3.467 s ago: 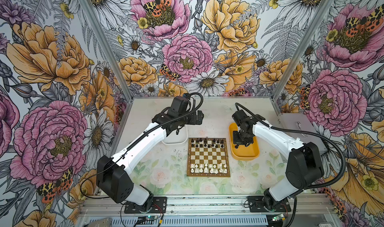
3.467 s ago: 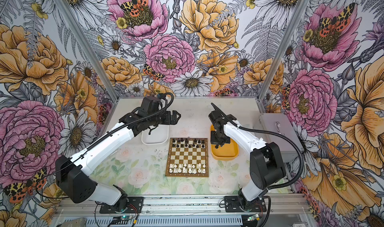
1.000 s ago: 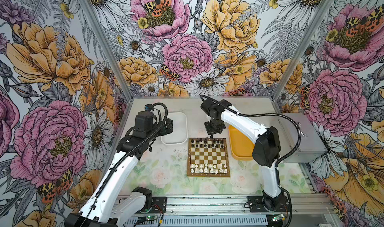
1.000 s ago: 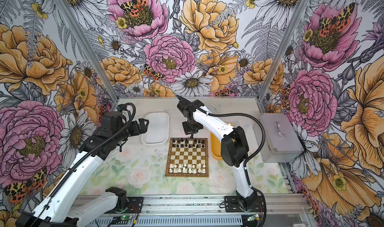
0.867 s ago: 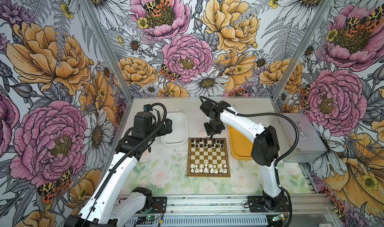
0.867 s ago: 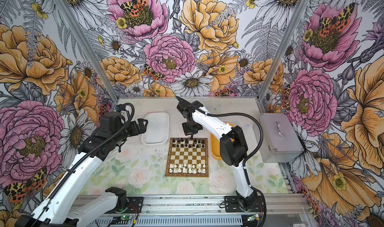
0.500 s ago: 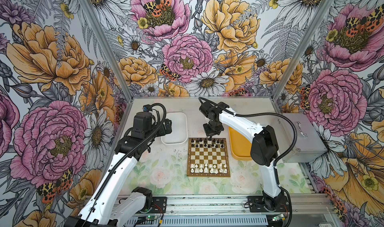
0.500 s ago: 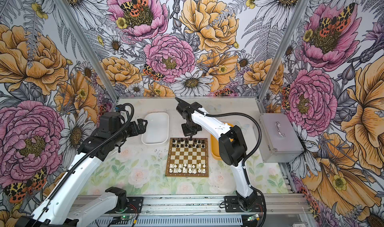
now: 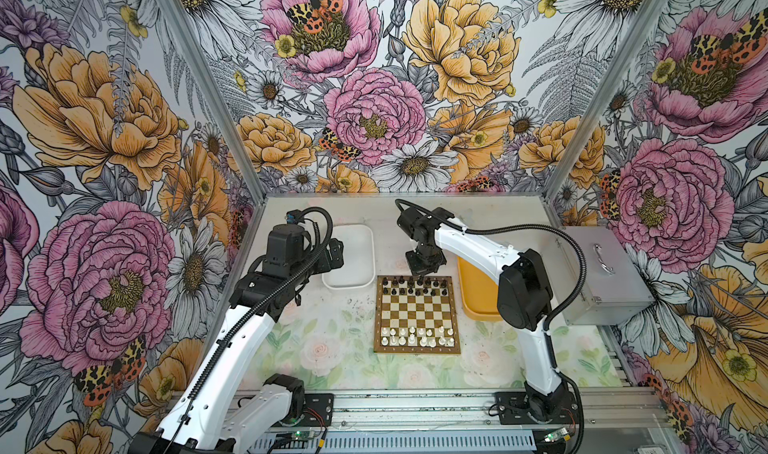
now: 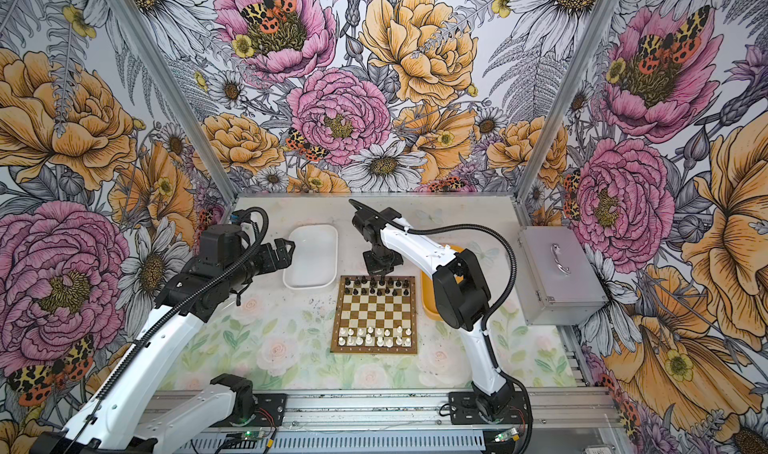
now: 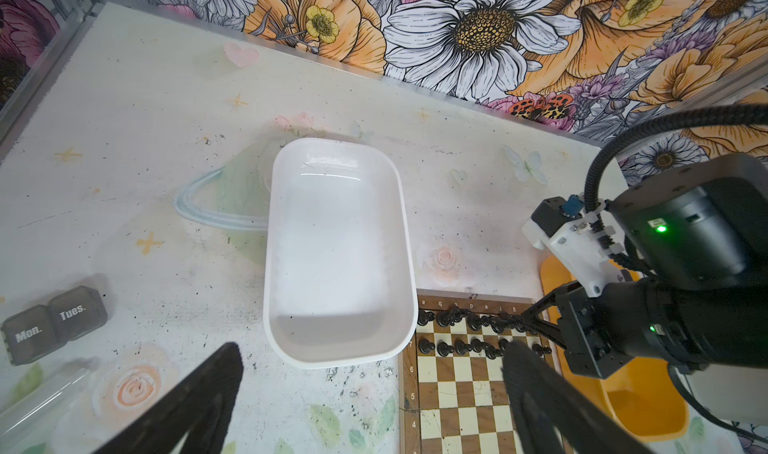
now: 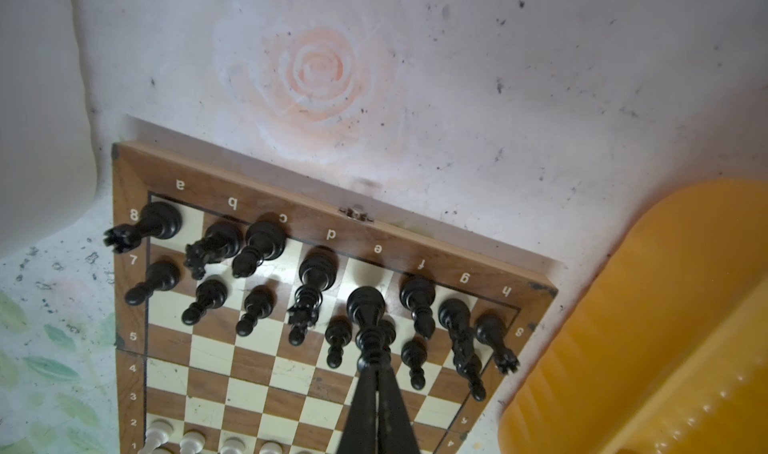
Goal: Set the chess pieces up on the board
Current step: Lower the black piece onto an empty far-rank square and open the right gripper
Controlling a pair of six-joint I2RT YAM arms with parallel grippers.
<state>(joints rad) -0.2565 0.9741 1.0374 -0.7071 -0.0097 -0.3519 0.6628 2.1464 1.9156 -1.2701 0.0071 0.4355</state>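
I should let go of the tall black piece with my right gripper on the cream e-file square in the board's far row (image 9: 419, 283) (image 12: 367, 284).
The board (image 9: 417, 312) lies mid-table, with black chess pieces (image 9: 399, 283) filling its far two rows and white chess pieces (image 9: 419, 336) its near two rows. My right gripper (image 9: 422, 271) points down over the far edge, shut on a tall black piece (image 12: 365, 306) by its top. In the right wrist view its base hangs over the bare cream square of the e file; whether it touches the board I cannot tell. My left gripper (image 9: 338, 254) hovers open and holds nothing, left of the board beside the white tray (image 9: 351, 256). Its fingers (image 11: 216, 381) are spread wide.
A yellow tray (image 9: 473, 289) sits against the board's right side, partly under my right arm. A grey metal case (image 9: 602, 277) stands at the far right. A dark pill box (image 11: 50, 323) marked Mon. and Tues. lies left of the white tray.
My right gripper left the yellow tray with the black piece and came over the board's far row, edging slightly left in the last second. My left arm drew back from the white tray.
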